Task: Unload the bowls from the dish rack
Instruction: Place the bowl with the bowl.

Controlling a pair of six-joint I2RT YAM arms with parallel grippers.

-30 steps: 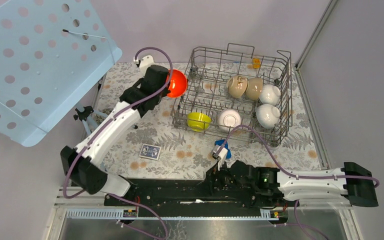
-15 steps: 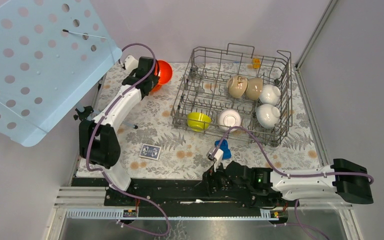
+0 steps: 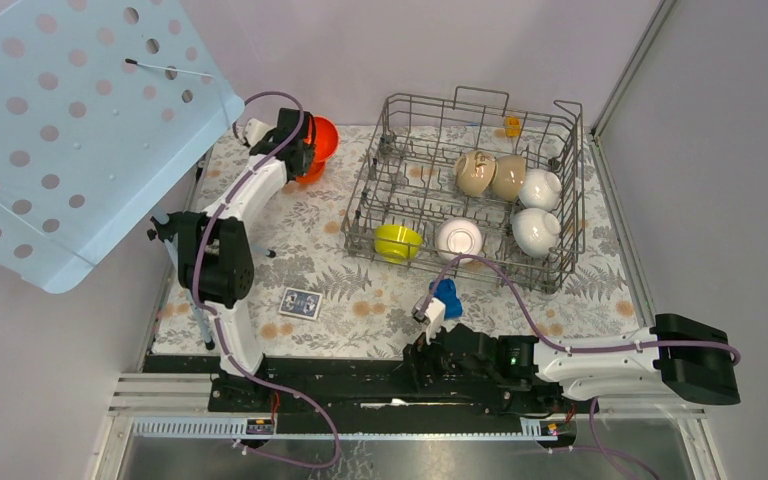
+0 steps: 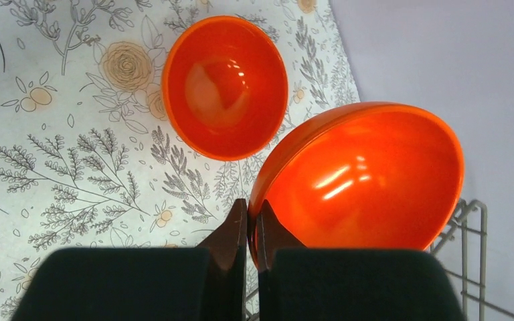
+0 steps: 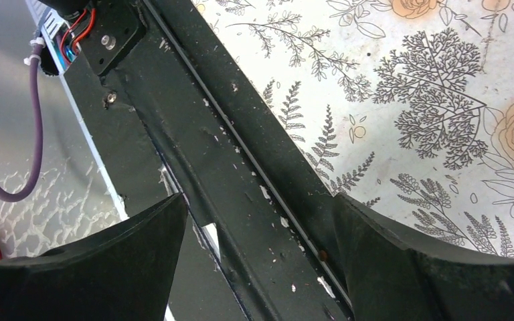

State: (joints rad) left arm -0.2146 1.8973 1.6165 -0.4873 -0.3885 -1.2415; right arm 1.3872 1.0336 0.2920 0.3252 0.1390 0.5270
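The orange-red bowl in my left gripper will be let go inside the second orange-red bowl (image 3: 314, 162) (image 4: 225, 88) on the floral mat.
My left gripper (image 3: 298, 148) (image 4: 249, 212) is shut on the rim of an orange-red bowl (image 4: 368, 180) (image 3: 324, 137). It holds the bowl tilted above the floral mat at the far left. A second orange-red bowl (image 4: 226, 87) sits upright on the mat just in front of it. The grey wire dish rack (image 3: 558, 262) holds two beige bowls (image 3: 475, 172), a yellow-green bowl (image 3: 397, 241) and three white bowls (image 3: 458, 238). My right gripper (image 3: 426, 345) (image 5: 261, 267) is open and empty, low over the black base rail.
A blue toy car (image 3: 448, 296) lies in front of the rack. A playing card (image 3: 301, 302) lies on the mat at the near left. A light blue perforated panel (image 3: 70, 130) overhangs the far left corner. A wall stands close to the right of the rack.
My left gripper carried the orange-red bowl left, away from the rack, to above the other orange-red bowl. The left arm straightened out. The right arm drew back slightly along the rail.
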